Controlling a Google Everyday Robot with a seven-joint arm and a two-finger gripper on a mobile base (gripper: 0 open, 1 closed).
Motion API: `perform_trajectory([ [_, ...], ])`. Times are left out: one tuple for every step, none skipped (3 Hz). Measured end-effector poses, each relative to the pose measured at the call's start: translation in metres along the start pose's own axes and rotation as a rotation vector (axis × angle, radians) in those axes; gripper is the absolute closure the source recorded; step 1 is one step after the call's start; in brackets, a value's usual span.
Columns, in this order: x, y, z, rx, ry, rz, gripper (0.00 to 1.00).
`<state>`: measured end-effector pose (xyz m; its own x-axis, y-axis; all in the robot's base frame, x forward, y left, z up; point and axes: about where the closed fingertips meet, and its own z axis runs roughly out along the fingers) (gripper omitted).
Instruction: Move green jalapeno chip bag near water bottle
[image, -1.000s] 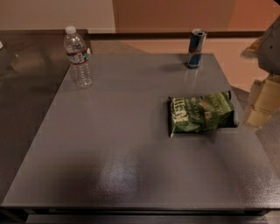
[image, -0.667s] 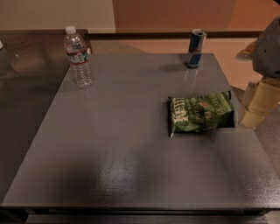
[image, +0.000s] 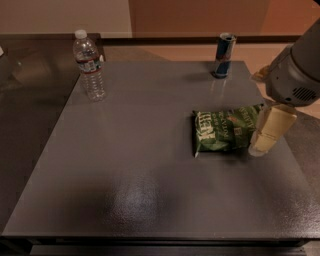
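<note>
Next, I move my gripper over the green jalapeno chip bag and close it on the bag's middle (image: 236, 126), between the bag's two ends.
The green jalapeno chip bag (image: 224, 131) lies flat on the grey table, right of centre, white lettering facing up. The water bottle (image: 89, 65) stands upright at the table's far left, clear with a white cap. My gripper (image: 270, 130) comes in from the right, its cream-coloured fingers hanging at the bag's right end, touching or just over its edge. The grey arm housing (image: 296, 70) sits above it.
A slim blue-and-silver can (image: 224, 55) stands upright at the far edge of the table (image: 140, 180), behind the bag. A dark counter lies to the left of the table. The table's right edge is just beyond the gripper.
The gripper and arm have moved left toward the bag's right end. The bag, bottle and can have not moved.
</note>
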<state>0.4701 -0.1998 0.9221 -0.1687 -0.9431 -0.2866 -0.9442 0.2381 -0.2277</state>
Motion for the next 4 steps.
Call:
perform_trajectory([
  [0.000,-0.006,0.031,-0.032,-0.007,-0.013,0.00],
  [0.001,-0.012,0.055,-0.052,0.006,-0.013,0.00],
  [0.003,-0.018,0.070,-0.067,0.038,-0.008,0.00],
  [0.005,-0.022,0.075,-0.074,0.065,-0.006,0.14],
])
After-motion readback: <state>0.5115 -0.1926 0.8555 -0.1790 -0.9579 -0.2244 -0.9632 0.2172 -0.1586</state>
